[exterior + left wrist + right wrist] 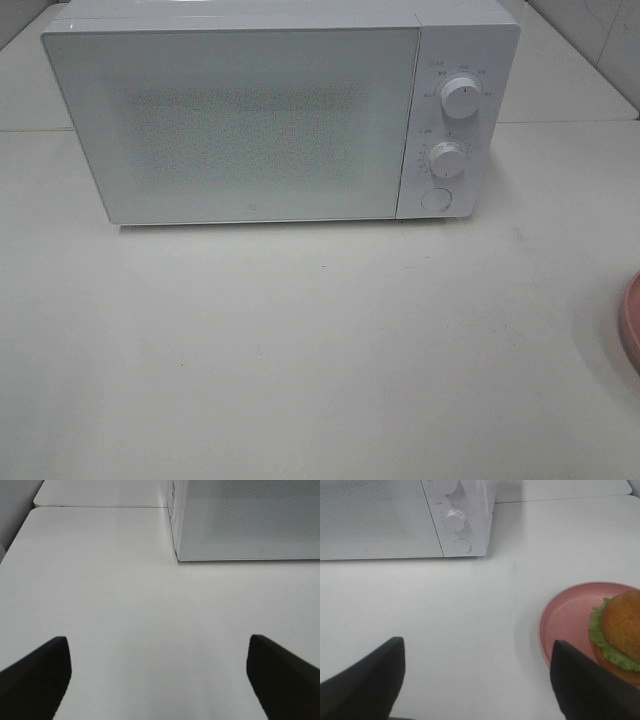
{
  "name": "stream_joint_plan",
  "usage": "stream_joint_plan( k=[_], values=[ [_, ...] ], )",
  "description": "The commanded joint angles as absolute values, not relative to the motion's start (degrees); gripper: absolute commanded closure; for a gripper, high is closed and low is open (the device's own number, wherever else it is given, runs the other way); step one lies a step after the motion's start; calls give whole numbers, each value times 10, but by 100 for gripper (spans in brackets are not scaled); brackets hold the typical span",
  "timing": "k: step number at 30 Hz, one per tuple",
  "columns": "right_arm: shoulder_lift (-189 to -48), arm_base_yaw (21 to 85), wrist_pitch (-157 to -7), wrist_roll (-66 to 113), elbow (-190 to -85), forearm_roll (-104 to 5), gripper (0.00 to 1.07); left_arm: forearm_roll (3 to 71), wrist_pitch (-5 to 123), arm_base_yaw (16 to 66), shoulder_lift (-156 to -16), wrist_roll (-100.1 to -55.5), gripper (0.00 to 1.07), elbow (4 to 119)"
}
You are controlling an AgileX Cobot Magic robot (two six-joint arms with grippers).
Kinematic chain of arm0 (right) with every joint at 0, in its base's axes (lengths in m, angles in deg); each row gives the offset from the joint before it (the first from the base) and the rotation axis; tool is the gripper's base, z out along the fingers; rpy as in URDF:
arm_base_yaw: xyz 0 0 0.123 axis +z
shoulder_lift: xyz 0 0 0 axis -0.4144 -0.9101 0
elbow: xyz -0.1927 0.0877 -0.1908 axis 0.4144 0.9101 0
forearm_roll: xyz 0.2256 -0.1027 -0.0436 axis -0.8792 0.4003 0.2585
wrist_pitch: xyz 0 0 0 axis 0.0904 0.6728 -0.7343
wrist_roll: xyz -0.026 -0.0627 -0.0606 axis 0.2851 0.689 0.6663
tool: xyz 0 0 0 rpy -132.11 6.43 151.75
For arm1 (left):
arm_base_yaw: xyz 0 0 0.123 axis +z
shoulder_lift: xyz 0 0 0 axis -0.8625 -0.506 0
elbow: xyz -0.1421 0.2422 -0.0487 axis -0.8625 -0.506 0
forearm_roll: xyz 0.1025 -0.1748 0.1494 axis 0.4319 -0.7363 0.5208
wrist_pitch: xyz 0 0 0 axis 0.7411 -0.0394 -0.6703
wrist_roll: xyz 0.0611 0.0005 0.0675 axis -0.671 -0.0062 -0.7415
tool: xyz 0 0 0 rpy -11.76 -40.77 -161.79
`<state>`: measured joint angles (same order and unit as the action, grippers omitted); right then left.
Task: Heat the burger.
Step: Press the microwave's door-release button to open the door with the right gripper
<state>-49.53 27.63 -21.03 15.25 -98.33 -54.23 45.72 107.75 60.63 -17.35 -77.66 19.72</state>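
Observation:
Next, my right gripper needs to close and go to the round button (436,200) (462,545) below the knobs of the microwave to press it with shut fingers.
The burger (620,630), golden-brown bun over frilly green lettuce, sits on a round pink plate (565,620) on the white table. Only the plate's rim (631,320) shows at the far right edge of the exterior high view; the burger itself is out of that view. A white microwave (260,110) with its door shut stands at the back. My right gripper (477,685) hangs open over bare table, the plate just beside one of its fingers. My left gripper (157,680) is open too, over the table in front of the microwave's (245,520) left corner. Neither arm shows in the exterior high view.
The microwave carries two round knobs (460,98) (447,160) and a round button (436,199) on its right panel. A seam (100,506) splits the table behind the left side. Grey floor shows beyond the table's side edges.

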Motion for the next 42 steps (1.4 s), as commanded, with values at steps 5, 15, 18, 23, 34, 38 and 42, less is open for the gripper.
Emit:
stream_joint_plan(
  k=[5, 15, 18, 23, 34, 38, 42],
  values=[
    [-487, 272, -215, 148, -990, -542, 32, 457, 1072, 606, -159, -775, 19, 196],
    [-615, 272, -263, 146, -1024, -540, 31, 457, 1072, 606, -159, -775, 19, 196],
    [-659, 272, -298, 146, -1024, -540, 31, 457, 1072, 606, -159, -775, 19, 196],
    [-690, 272, -356, 146, -1024, -539, 31, 457, 1072, 606, -159, -775, 19, 196],
    [-785, 272, -455, 150, -1024, -539, 31, 457, 1072, 606, -159, -775, 19, 196],
    [-835, 272, -487, 159, -1024, -539, 31, 457, 1072, 606, -159, -775, 19, 196],
    [-863, 272, -511, 170, -1024, -539, 31, 457, 1072, 606, -159, -775, 19, 196]
  ],
)
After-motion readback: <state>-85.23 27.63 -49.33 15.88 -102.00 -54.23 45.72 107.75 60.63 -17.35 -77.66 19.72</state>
